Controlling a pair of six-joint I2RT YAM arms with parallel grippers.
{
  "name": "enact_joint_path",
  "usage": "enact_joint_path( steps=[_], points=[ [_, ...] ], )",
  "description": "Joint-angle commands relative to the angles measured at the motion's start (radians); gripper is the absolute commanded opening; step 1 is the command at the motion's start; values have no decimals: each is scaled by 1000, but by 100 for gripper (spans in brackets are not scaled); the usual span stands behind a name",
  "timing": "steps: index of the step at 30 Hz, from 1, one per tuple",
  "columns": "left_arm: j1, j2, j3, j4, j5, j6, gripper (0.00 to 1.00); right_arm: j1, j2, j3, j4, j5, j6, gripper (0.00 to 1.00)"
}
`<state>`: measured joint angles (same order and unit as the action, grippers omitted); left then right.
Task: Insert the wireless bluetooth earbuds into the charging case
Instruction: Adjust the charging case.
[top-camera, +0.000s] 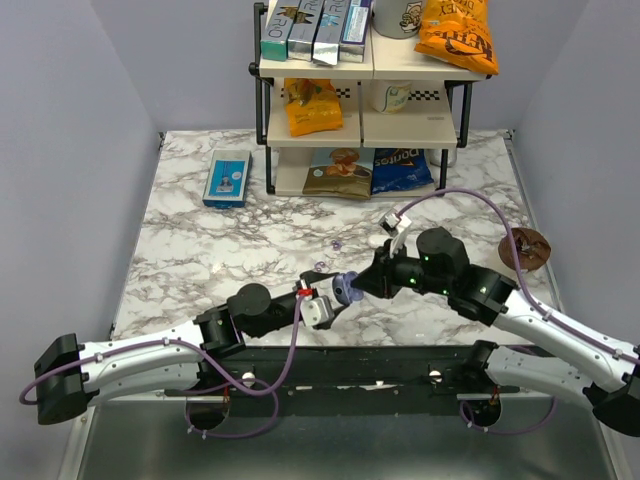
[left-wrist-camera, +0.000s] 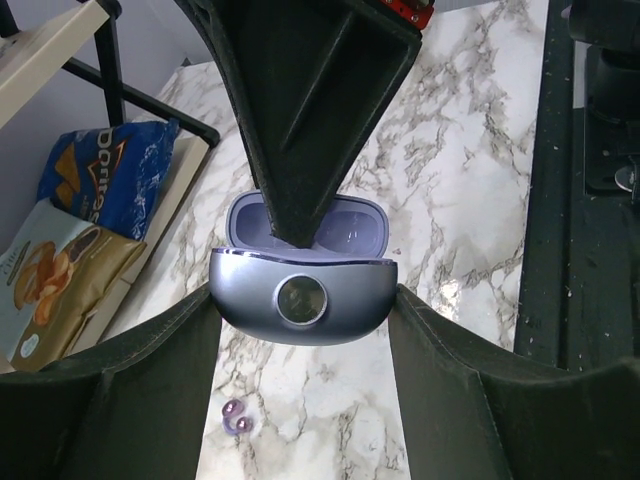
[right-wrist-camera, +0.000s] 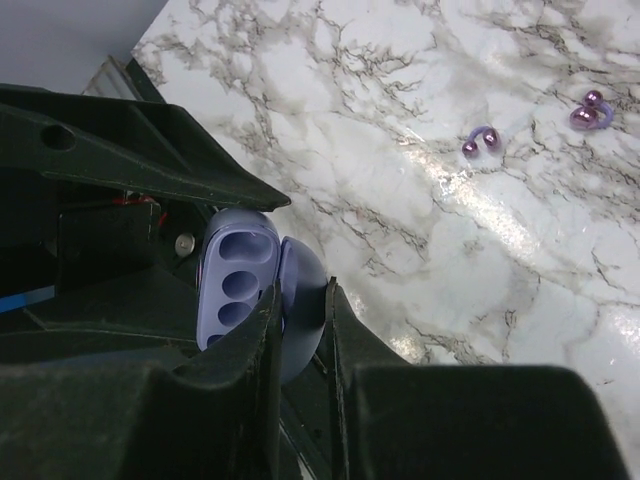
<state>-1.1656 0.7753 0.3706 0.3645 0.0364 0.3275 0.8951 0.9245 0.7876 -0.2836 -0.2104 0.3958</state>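
Observation:
I should open my left gripper, as it spans the long front of the charging case, and take the case's narrow end (left-wrist-camera: 226, 288) while my right gripper holds the case's lid.
The charging case (top-camera: 346, 288) is a bluish-grey oval pebble, held open above the table's near middle. In the left wrist view my left gripper (left-wrist-camera: 302, 335) is shut on the case (left-wrist-camera: 300, 300), a finger on each side. In the right wrist view my right gripper (right-wrist-camera: 300, 315) pinches the raised lid (right-wrist-camera: 303, 300); the base's empty wells (right-wrist-camera: 235, 285) face it. Two purple earbuds lie on the marble, one (right-wrist-camera: 480, 142) nearer the case and one (right-wrist-camera: 590, 110) beyond it. They also show in the top view, one earbud (top-camera: 320, 267) and the other (top-camera: 337, 243).
A shelf rack (top-camera: 362, 120) with snack bags and boxes stands at the back. A blue rectangular box (top-camera: 227, 177) lies at the back left. A brown round object (top-camera: 527, 248) sits at the right edge. A black rail (top-camera: 400, 365) runs along the near edge.

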Motion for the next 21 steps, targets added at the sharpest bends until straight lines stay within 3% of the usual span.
enact_joint_path(
  steps=[1,3,4,10,15,18,21],
  points=[
    [-3,4,37,-50,-96,-44,54,-1,-67,27,-35,-79,-116,2],
    [-3,-8,30,-47,-130,-57,73,1,-85,48,-63,-78,-139,1],
    [-3,-21,24,-42,-145,-67,98,-1,-104,55,-71,-78,-146,1],
    [-3,-31,31,-62,-234,-107,99,1,-133,105,-126,-87,-186,1],
    [-3,-25,76,-133,-299,-238,99,1,-125,133,-179,-104,-261,1],
    [-2,-50,117,-185,-241,-351,99,1,-125,151,-221,-22,-354,1],
    [-2,-97,122,-210,-87,-383,99,2,-192,115,-175,71,-461,7]
  ],
)
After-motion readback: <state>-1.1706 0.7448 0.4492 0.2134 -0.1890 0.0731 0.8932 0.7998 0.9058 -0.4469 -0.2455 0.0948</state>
